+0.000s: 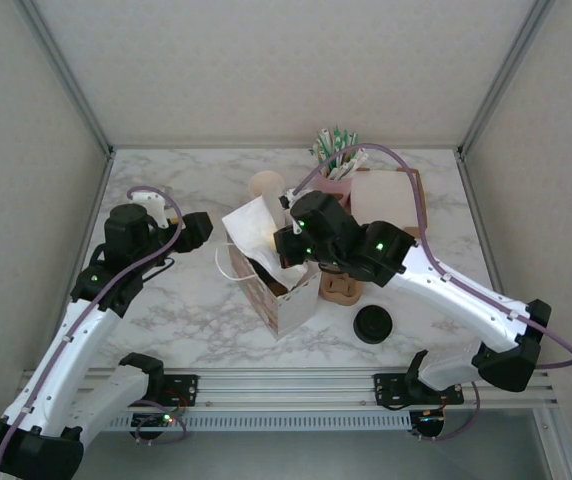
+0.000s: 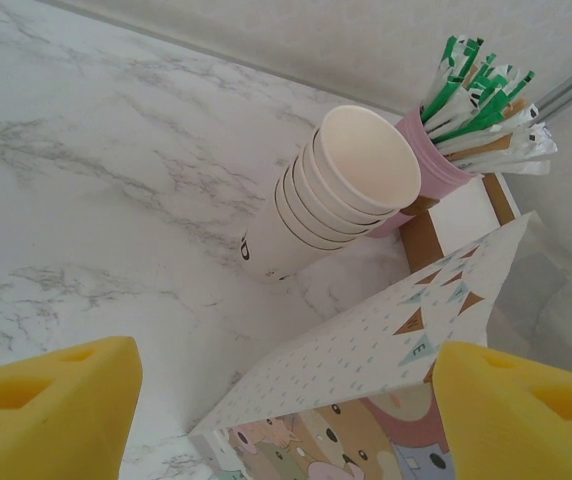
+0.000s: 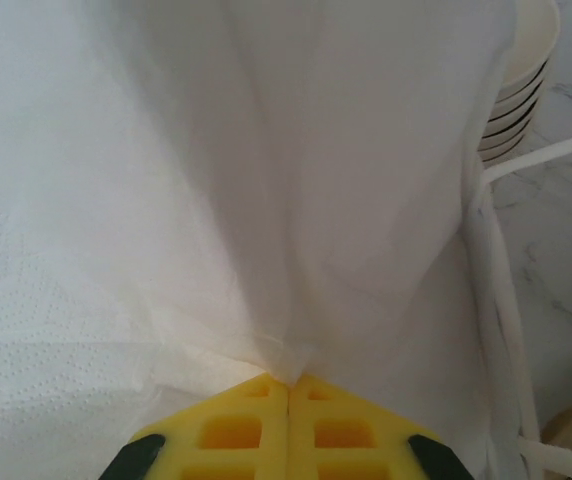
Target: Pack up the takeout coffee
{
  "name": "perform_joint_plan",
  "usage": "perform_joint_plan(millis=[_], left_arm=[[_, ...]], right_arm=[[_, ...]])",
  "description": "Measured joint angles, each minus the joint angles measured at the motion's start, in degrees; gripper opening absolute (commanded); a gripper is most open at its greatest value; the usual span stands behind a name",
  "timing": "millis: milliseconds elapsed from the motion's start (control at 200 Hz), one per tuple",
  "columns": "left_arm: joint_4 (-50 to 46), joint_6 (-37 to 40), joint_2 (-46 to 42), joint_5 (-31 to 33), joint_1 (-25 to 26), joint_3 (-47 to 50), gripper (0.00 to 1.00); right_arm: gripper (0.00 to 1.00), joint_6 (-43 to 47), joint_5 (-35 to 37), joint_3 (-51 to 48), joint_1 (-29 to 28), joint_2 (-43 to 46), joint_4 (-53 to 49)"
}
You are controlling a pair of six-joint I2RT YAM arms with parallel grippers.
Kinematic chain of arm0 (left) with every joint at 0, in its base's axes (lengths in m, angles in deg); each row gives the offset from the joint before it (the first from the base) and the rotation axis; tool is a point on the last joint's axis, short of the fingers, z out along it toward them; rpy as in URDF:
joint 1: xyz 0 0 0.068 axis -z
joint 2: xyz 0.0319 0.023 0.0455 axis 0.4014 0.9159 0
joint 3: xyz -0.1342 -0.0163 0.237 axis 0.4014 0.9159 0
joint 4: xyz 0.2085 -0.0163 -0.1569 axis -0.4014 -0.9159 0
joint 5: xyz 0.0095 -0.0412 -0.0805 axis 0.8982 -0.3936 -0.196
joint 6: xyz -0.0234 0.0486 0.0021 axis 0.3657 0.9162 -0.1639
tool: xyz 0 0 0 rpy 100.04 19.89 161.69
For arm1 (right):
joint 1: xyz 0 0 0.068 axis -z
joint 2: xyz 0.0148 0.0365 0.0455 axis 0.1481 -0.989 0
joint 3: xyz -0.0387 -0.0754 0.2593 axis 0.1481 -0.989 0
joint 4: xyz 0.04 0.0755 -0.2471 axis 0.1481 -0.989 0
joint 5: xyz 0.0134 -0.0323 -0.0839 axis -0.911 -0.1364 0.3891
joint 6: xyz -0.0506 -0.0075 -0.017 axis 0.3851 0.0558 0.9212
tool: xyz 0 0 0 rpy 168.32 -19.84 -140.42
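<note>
My right gripper is to release the white napkin, which hangs over the bag's mouth now. It will let go of it inside the opening of the patterned paper bag (image 1: 263, 265).
A patterned paper bag (image 1: 288, 300) stands open at the table's middle; its animal-print side (image 2: 366, 340) lies ahead of my left gripper. A white napkin (image 1: 251, 225) hangs over the bag's mouth, pinched near its middle by my right gripper (image 1: 284, 240), whose yellow pads meet on the napkin (image 3: 266, 180) at the right gripper (image 3: 288, 385). My left gripper (image 1: 201, 230) hovers left of the bag, and the left gripper (image 2: 286, 420) stands open with nothing between its pads. The takeout coffee is hidden; the bag's mouth shows a dark inside.
A stack of cream paper cups (image 1: 266, 185) (image 2: 336, 190) stands behind the bag. A pink cup of straws (image 1: 338, 150) (image 2: 466, 90) and a wooden napkin tray (image 1: 386, 195) sit at the back right. A brown cardboard piece (image 1: 341, 288) and a round black lid (image 1: 373, 325) lie right of the bag.
</note>
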Motion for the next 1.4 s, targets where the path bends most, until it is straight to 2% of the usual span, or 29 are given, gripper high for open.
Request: perform_joint_plan(millis=[325,666,1401], left_arm=[[0.0,0.0,0.0,0.2,0.1,0.0,0.76],[0.0,0.0,0.0,0.2,0.1,0.0,0.77],[0.0,0.0,0.0,0.2,0.1,0.0,0.77]], right_arm=[[0.00,2.3,1.9,2.2,0.0,-3.3,-4.6],[0.00,3.5,2.7,2.7,0.0,-5.1,-5.2],[0.00,4.8,-1.4,4.0,-0.2,-12.3,-6.6]])
